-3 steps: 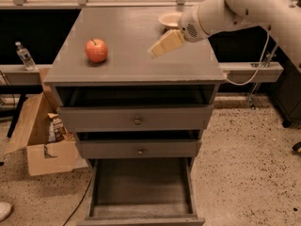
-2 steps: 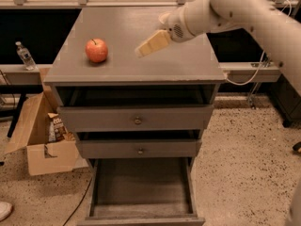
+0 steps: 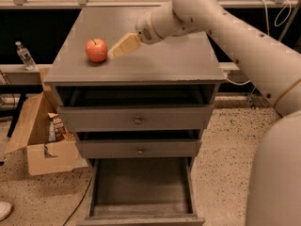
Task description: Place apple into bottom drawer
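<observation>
The red-orange apple's side (image 3: 103, 51) facing the white arm is the next spot for my gripper, which should move there and close, so that I can lift the apple.
The red-orange apple (image 3: 96, 50) sits on the left part of the grey cabinet top (image 3: 155, 60). My gripper (image 3: 117, 49) reaches in from the right on a white arm, and its cream tip is just to the right of the apple, close to it. The bottom drawer (image 3: 141, 189) is pulled out below, and its worn grey floor shows with nothing in it.
Two shallower drawers with small brass knobs, the upper (image 3: 137, 120) and the middle (image 3: 139, 150), sit above the bottom drawer. An open cardboard box (image 3: 42, 135) stands on the speckled floor at left. A water bottle (image 3: 23, 54) stands on a ledge at far left.
My gripper has moved left across the cabinet top, from the right side to just beside the apple. The apple has not moved.
</observation>
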`<action>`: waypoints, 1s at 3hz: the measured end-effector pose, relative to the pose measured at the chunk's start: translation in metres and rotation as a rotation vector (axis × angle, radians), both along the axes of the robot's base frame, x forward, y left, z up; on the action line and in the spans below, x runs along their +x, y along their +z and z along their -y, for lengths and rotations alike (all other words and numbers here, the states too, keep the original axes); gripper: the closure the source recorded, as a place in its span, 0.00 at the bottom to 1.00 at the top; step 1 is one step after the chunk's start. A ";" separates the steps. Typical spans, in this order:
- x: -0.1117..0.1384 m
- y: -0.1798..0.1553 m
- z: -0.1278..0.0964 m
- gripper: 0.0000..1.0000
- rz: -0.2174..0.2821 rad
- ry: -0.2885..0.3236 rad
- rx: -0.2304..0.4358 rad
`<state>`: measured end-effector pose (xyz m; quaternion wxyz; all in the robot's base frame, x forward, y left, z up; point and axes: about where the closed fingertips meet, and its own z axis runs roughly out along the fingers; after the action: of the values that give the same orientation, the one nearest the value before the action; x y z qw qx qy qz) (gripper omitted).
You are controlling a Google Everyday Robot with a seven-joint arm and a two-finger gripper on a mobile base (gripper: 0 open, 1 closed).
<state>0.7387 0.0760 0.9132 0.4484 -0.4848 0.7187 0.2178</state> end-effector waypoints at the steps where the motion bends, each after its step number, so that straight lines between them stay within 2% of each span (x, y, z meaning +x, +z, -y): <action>1: 0.012 -0.013 -0.030 0.00 0.002 0.002 -0.011; 3: 0.028 -0.034 -0.071 0.00 -0.021 0.014 0.008</action>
<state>0.7668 0.1472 0.8790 0.4413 -0.4858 0.7189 0.2289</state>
